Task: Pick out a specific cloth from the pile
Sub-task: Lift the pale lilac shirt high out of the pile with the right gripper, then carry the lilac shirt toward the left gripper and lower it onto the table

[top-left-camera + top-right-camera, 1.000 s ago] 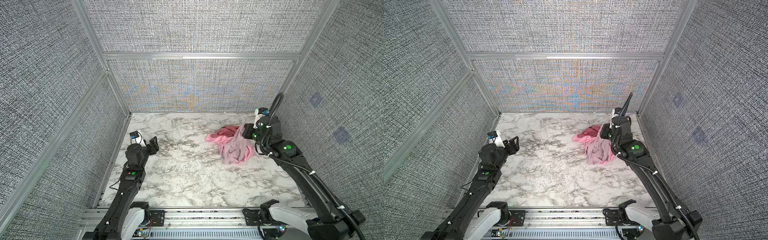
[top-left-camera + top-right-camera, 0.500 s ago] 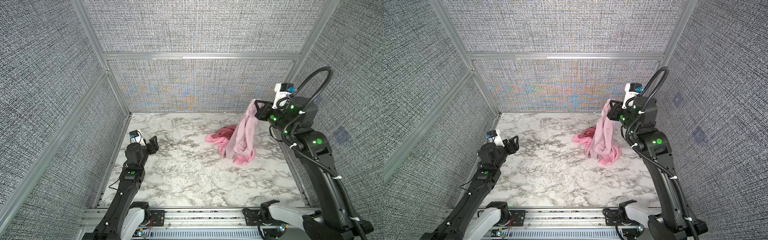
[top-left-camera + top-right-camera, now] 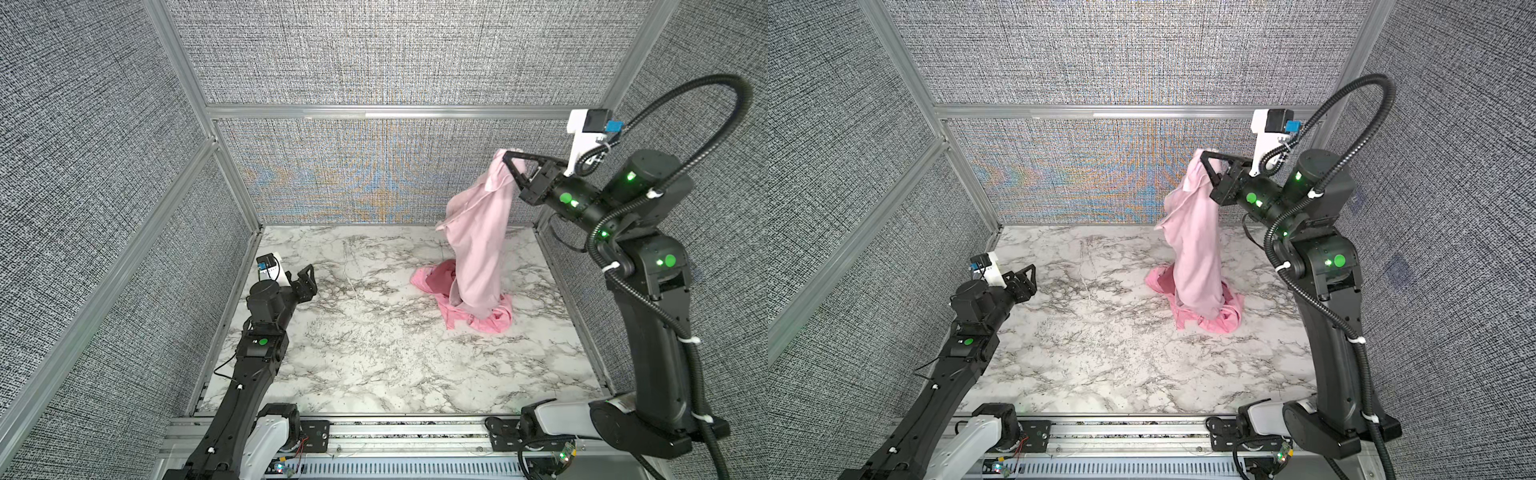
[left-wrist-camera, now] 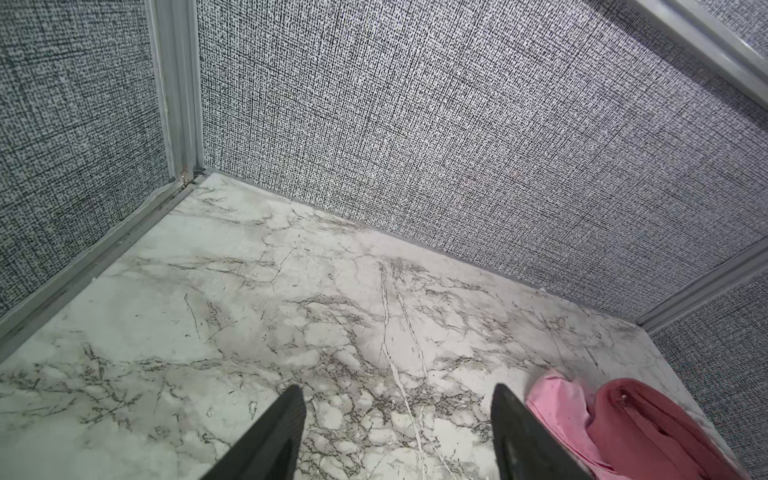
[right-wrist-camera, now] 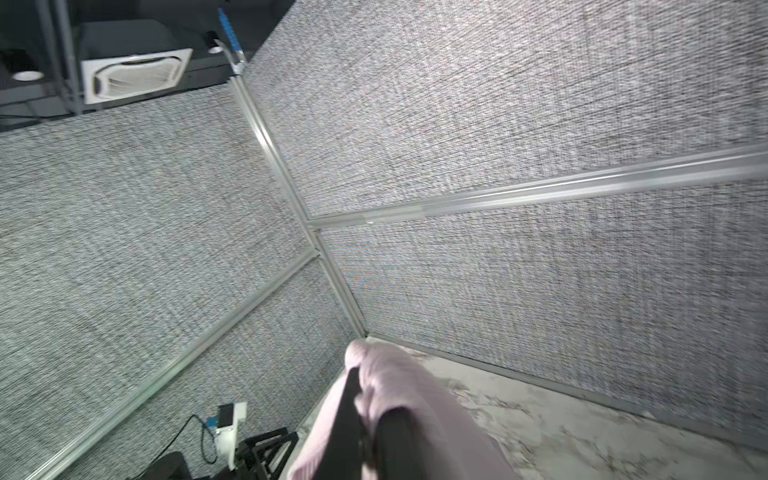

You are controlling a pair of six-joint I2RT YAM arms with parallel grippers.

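Note:
The robot's right gripper will release the pale pink cloth on the bare marble [image 3: 332, 304] next to its open left gripper.
The cloth [image 3: 478, 241] [image 3: 1196, 249] is a pale, washed-out pink garment. It hangs long from my right gripper [image 3: 508, 158] [image 3: 1204, 156], which is shut on its top end high above the table's back right. In the right wrist view the cloth [image 5: 399, 374] drapes over the closed right gripper [image 5: 365, 401]. Its lower end still touches the pile [image 3: 490, 322] [image 3: 1223, 322], bright pink with a dark dusty-rose garment [image 3: 440, 278]. My left gripper [image 3: 307, 276] [image 3: 1027, 274] [image 4: 399, 399] stands open and empty, low at the left. The pile [image 4: 623, 419] lies off to its side.
Grey woven walls with aluminium posts [image 3: 232, 166] close in the marble table [image 3: 374, 353] on three sides. A metal rail [image 3: 395, 432] runs along the front edge. The back wall stands close behind the raised right gripper.
My right gripper has risen from the pile to high above the table, drawing the pale cloth up into a long hanging column. The left arm has risen slightly.

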